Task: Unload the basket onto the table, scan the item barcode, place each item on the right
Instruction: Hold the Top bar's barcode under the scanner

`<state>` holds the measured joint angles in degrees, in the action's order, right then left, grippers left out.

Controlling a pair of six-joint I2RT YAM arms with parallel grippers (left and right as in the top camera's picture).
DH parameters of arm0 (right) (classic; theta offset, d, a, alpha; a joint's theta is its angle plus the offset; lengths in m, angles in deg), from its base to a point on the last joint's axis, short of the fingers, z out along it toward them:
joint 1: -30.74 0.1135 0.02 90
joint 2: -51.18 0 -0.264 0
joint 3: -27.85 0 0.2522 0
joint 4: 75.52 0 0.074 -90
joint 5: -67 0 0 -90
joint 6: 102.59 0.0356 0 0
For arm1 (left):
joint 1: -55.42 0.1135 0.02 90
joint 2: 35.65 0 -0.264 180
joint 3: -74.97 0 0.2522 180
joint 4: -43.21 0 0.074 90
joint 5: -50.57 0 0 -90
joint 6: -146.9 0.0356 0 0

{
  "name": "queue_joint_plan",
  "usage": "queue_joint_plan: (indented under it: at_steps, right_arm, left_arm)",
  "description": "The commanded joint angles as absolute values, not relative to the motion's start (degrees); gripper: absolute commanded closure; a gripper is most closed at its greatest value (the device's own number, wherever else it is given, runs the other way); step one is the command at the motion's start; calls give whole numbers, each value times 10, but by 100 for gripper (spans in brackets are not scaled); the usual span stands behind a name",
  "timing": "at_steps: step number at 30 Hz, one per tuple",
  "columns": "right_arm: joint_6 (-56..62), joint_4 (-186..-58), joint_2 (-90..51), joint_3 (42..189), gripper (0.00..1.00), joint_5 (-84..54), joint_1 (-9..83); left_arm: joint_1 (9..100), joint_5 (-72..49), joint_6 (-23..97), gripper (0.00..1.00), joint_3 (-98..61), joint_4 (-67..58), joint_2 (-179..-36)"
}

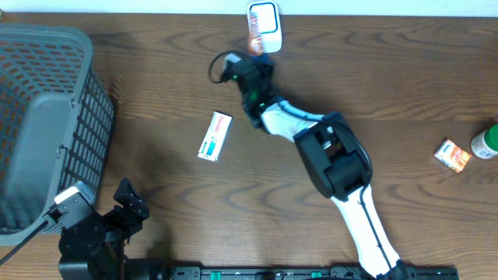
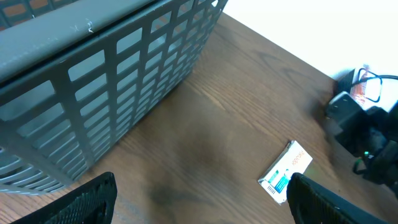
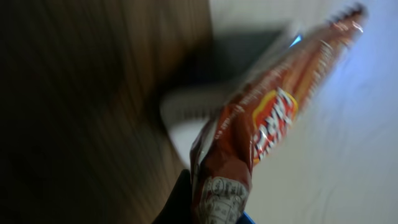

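The orange-red snack packet, held up beside the white scanner now, will be let go by my right gripper between the small orange box and the green-capped bottle (image 1: 468,145).
The item is an orange-red snack packet (image 3: 261,130), and my right gripper (image 3: 214,208) is shut on its lower end. In the overhead view the packet (image 1: 254,37) is held up at the far middle of the table, right beside a white scanner (image 1: 265,19) with a blue outline. The right gripper (image 1: 255,56) sits just below it. The right wrist view is blurred; a white shape (image 3: 180,115) shows behind the packet. My left gripper (image 2: 205,205) hangs open over bare wood near the front left, holding nothing.
A grey slatted basket (image 1: 47,117) fills the left side. A white and teal box (image 1: 215,135) lies flat mid-table, well away from my left gripper. A small orange box (image 1: 452,154) and a green-capped bottle (image 1: 486,142) sit at the right edge.
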<state>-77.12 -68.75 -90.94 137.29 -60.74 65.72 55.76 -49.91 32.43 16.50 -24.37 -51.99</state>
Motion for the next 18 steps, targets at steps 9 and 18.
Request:
queue_joint_plan:
  at_steps: [9, 18]
  right_arm:
    - [-819, -687, -886, 1384, 99, -653, 647]
    - [-787, -768, -752, 1384, 99, -664, 633]
  left_arm:
    - [560, -502, 319, 12, 162, -245, -517]
    - [560, -502, 319, 12, 162, -245, -517]
